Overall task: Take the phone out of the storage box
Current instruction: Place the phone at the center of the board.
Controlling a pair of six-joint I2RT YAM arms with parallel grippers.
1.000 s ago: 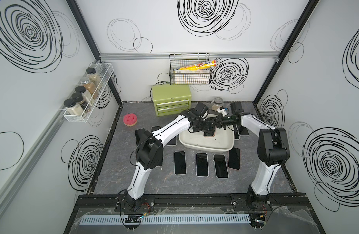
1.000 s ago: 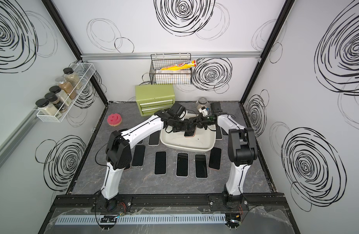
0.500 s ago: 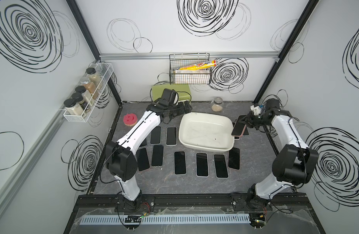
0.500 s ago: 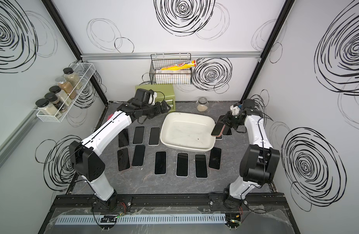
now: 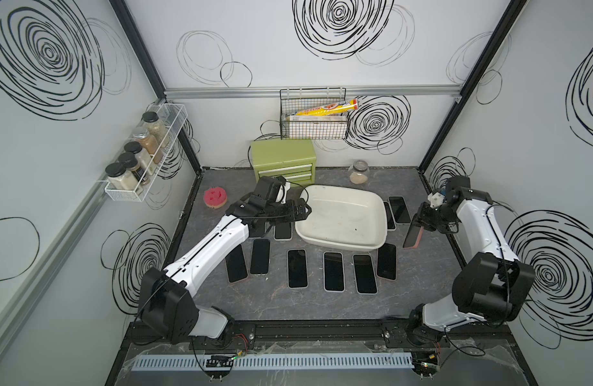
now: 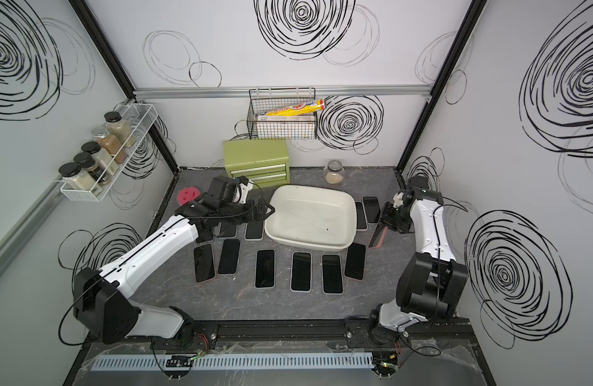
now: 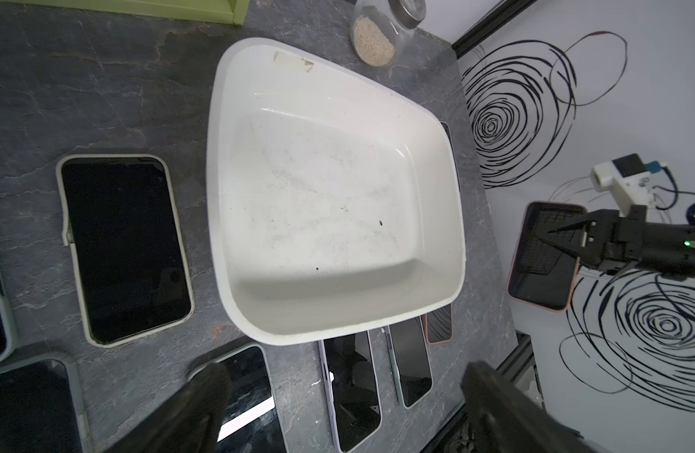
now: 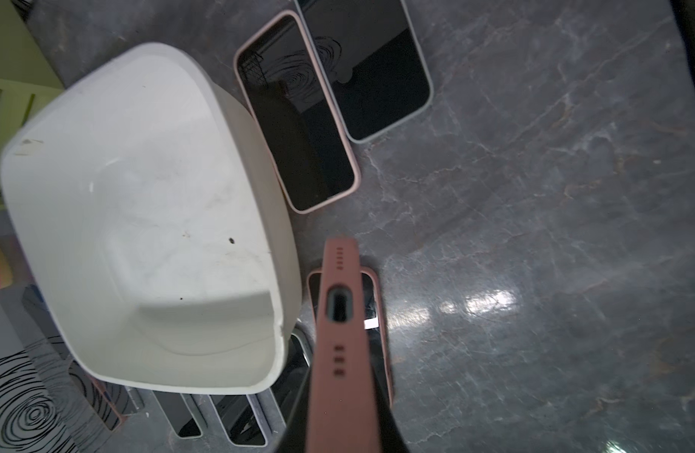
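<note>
The pink-cased phone, now hanging upright over the table, will be let go by my right gripper on bare table [image 5: 406,265] [image 8: 442,358] beside the phone at the storage box's near corner.
The white storage box [image 5: 342,219] [image 6: 312,219] sits mid-table with nothing inside it. My right gripper [image 5: 419,223] [image 6: 385,222] is shut on a phone [image 5: 412,235] [image 6: 376,237] in a pink case. The phone hangs upright over the table, right of the box and apart from it. In the right wrist view the phone's pink edge [image 8: 340,333] runs out from the gripper [image 8: 342,423], beside the box [image 8: 142,219]. My left gripper [image 5: 303,210] [image 6: 268,210] is open and holds nothing, level with the box's left rim. The left wrist view shows its fingers [image 7: 205,392] wide apart, the box [image 7: 216,157] and the held phone [image 7: 542,255].
Several phones [image 5: 297,269] lie face up on the table left, front and right of the box. A green drawer chest [image 5: 283,160], a glass jar [image 5: 358,172] and a red sponge [image 5: 215,198] stand along the back. A wire basket [image 5: 313,125] and spice rack [image 5: 141,157] hang on walls.
A second ago both grippers were over the box. The right gripper has carried the phone out to the right. The left gripper drew back toward the chest, then came to the box's left rim.
</note>
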